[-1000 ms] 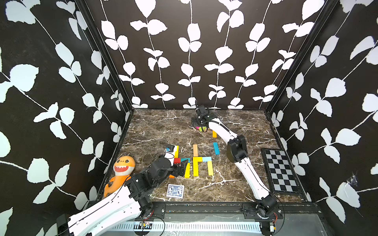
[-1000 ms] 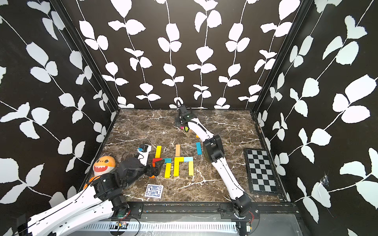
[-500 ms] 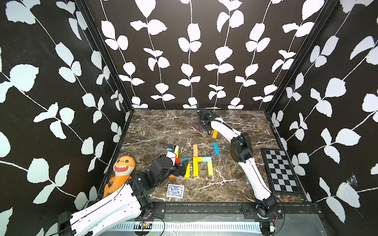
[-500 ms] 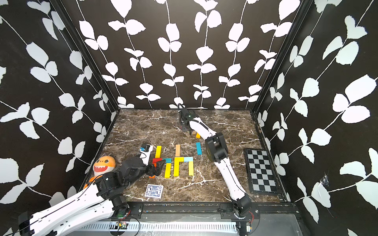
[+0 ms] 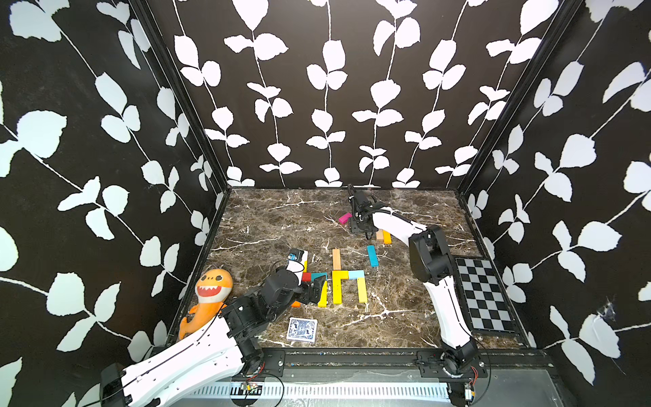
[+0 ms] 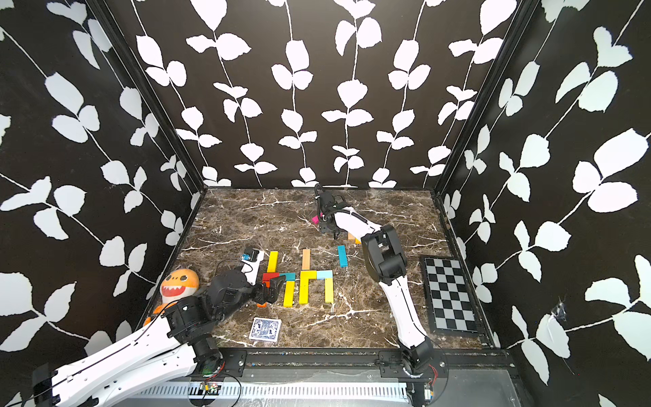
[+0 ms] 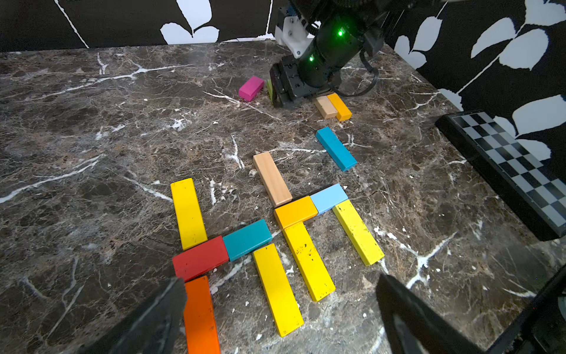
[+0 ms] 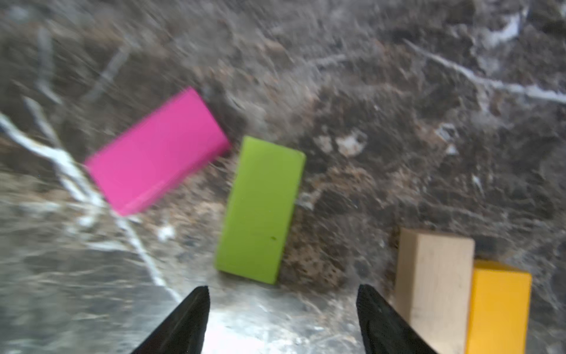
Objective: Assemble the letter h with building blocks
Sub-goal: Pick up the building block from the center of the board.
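Observation:
The green block, meant as the crossbar, lies lengthwise like the blue block, so the robot's right gripper needs to grab it by its long sides and put it down turned.
Building blocks lie flat on the marble. In the left wrist view, a yellow point(image 7: 188, 213), red point(image 7: 200, 257), teal point(image 7: 246, 234), yellow point(image 7: 277, 288) and orange block point(image 7: 200, 315) form one group. A tan point(image 7: 271, 177), amber point(image 7: 295, 211), light blue point(image 7: 329, 197) and two yellow blocks point(image 7: 358, 231) form another. A blue block point(image 7: 335, 148) lies apart. My left gripper point(image 7: 281, 283) hangs open over the near ends, holding nothing. Far back, my right gripper point(image 8: 283, 289) is open and empty just short of a green block point(image 8: 260, 208), with a pink block point(image 8: 156, 150) and a tan block point(image 8: 432, 275) to either side.
An orange shark plush point(image 5: 208, 292) lies at the front left by the wall. A blue card deck point(image 5: 302, 329) sits in front of the blocks. A chessboard point(image 5: 484, 294) lies along the right side. Black leaf-patterned walls enclose three sides.
My right gripper has come a little nearer from the back wall and lower, and the pink block now shows to its left. The left arm has barely shifted.

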`<state>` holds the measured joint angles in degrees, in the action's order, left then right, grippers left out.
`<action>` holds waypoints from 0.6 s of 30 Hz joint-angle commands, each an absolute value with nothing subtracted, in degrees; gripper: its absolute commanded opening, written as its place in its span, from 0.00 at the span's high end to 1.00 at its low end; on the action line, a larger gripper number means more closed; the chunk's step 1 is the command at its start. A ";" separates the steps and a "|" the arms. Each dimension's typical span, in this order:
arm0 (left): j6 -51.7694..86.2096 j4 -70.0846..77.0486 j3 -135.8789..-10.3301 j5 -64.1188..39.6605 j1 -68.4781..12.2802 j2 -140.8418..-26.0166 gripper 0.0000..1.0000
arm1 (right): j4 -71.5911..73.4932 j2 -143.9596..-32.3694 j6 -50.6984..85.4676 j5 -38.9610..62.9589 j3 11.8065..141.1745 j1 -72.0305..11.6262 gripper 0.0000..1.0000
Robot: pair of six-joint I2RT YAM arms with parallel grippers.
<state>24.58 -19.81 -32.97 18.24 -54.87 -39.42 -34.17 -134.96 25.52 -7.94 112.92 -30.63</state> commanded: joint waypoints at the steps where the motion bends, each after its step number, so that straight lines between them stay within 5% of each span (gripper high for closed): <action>1: 24.26 -18.79 -33.84 18.02 -54.84 -38.60 0.01 | -31.71 -135.70 29.51 -4.53 117.86 -30.67 0.24; 7: 23.74 -19.93 -34.15 18.28 -54.79 -37.96 0.01 | -44.98 -145.59 33.54 -9.63 131.20 -30.79 0.29; 13: 23.73 -20.57 -33.93 18.89 -54.82 -36.81 0.01 | -44.29 -146.90 33.74 -9.37 128.51 -30.76 0.34; 18: 23.38 -20.82 -34.28 19.07 -54.79 -37.08 0.01 | -43.18 -145.98 33.40 -10.28 125.00 -30.42 0.53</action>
<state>24.32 -20.21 -32.97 18.48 -54.87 -37.32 -39.88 -145.45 32.47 -10.09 127.39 -30.70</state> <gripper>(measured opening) 0.990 0.510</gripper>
